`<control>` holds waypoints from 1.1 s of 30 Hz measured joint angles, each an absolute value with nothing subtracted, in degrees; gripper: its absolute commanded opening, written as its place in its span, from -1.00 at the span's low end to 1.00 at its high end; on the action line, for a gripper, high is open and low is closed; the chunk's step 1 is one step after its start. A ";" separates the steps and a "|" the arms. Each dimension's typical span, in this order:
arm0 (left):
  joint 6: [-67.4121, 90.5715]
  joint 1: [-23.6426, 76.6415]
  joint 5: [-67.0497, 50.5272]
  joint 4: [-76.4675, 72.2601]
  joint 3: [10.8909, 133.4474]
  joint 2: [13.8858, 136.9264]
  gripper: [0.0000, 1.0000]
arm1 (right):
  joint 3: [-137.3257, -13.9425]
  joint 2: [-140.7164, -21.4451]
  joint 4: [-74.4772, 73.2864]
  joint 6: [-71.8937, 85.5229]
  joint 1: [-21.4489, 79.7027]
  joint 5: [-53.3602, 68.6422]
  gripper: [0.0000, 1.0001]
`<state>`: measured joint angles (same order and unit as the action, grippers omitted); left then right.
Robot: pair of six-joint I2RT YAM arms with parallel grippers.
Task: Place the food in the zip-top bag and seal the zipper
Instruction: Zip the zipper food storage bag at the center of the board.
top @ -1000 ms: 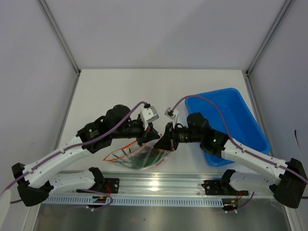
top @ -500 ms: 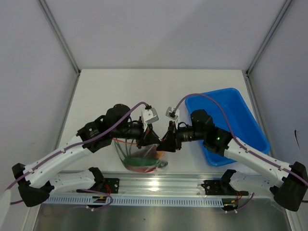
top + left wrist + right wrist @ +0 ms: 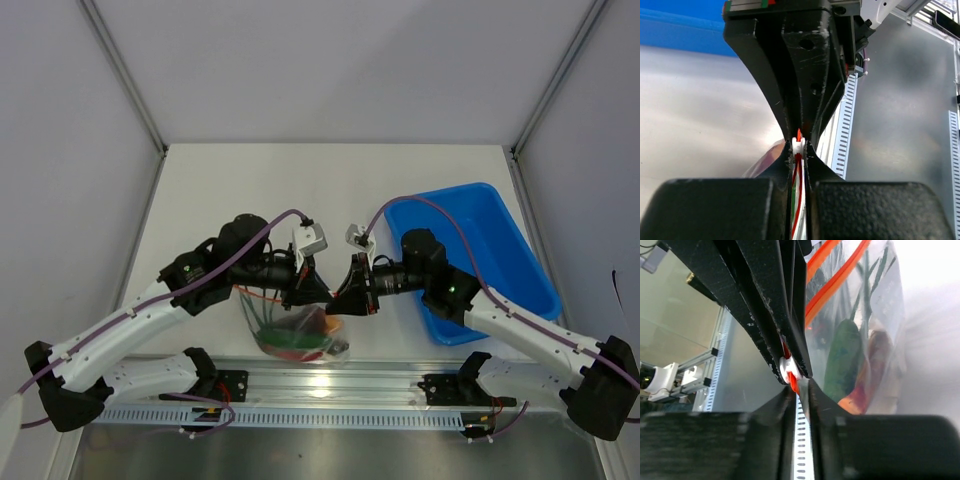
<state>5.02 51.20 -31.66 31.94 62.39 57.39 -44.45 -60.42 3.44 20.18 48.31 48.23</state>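
Just a short orange end sticks out past the white slider and crowds my right gripper's fingers, so next I open my right gripper and take the bag's clear edge (image 3: 804, 394).
The clear zip-top bag (image 3: 262, 322) hangs between my two grippers, just above the table's front edge. My left gripper (image 3: 320, 296) is shut on the orange-red zipper (image 3: 798, 165), with a white slider (image 3: 798, 145) at its fingertips. My right gripper (image 3: 340, 300) faces it tip to tip, barely open at the zipper's orange end (image 3: 793, 384) and the bag's clear edge. Inside the bag the food shows: a dark green cucumber (image 3: 842, 355), a red piece (image 3: 871, 367) and thin green onion stalks (image 3: 865, 287). Past the left gripper the two zipper strips (image 3: 832, 282) run apart.
A blue plastic tray (image 3: 520, 250) stands at the right, under the right arm's elbow. An aluminium rail (image 3: 330, 385) runs along the table's front, directly below the hanging bag. Grey walls close the left, right and back sides.
The bag has swung from lying spread to the left to hanging below the grippers. My right gripper was shut, moved up a little and is now starting to open at the zipper end.
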 measured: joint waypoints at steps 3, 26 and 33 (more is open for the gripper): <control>5.13 51.09 -32.05 31.92 62.39 57.39 -0.99 | -43.88 -60.45 4.58 20.82 48.31 48.73 -0.42; 6.59 48.05 -33.19 32.53 62.39 56.97 -0.99 | -42.89 -66.83 13.23 23.57 49.76 50.28 -1.00; 6.61 46.68 -33.45 31.81 61.82 56.88 -0.99 | -35.75 -59.09 18.55 27.40 49.39 42.26 -1.00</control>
